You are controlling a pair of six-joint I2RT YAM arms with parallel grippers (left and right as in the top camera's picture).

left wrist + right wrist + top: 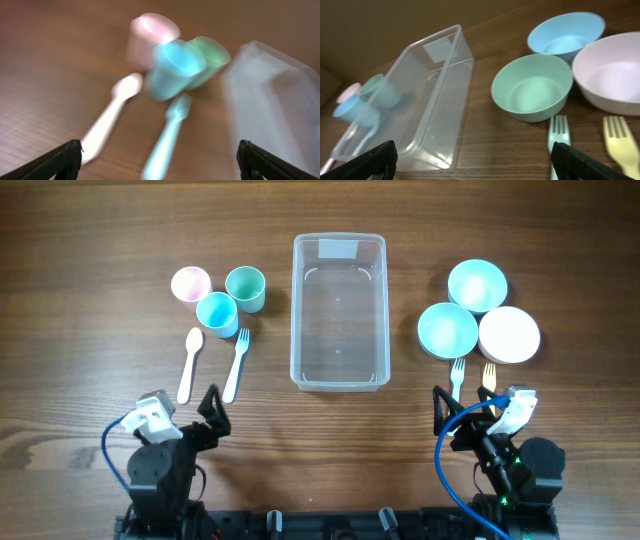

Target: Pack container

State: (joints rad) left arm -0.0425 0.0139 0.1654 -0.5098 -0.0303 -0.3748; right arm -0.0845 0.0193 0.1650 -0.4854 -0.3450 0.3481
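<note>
My right gripper is to go to the white bowl next and close on that bowl's rim [538, 337], on the side farthest from the green bowl.
The clear plastic container [339, 311] stands empty in the middle of the table; it also shows in the right wrist view [415, 95] and blurred in the left wrist view [275, 105]. Left of it stand a pink cup [190, 283], a green cup [245, 287] and a blue cup [216, 311], with a white spoon [190, 363] and a pale blue fork [236, 363]. Right of it sit a blue bowl [477, 284], a green bowl [447, 330] and a pink bowl [509, 334], with a green fork [457, 375] and a yellow fork [489, 374]. My left gripper [210, 412] and right gripper [462, 412] are open and empty near the front edge.
Blue cables loop from both arm bases at the front edge [445, 470]. Bare wooden table [100, 350] lies left of the cups.
</note>
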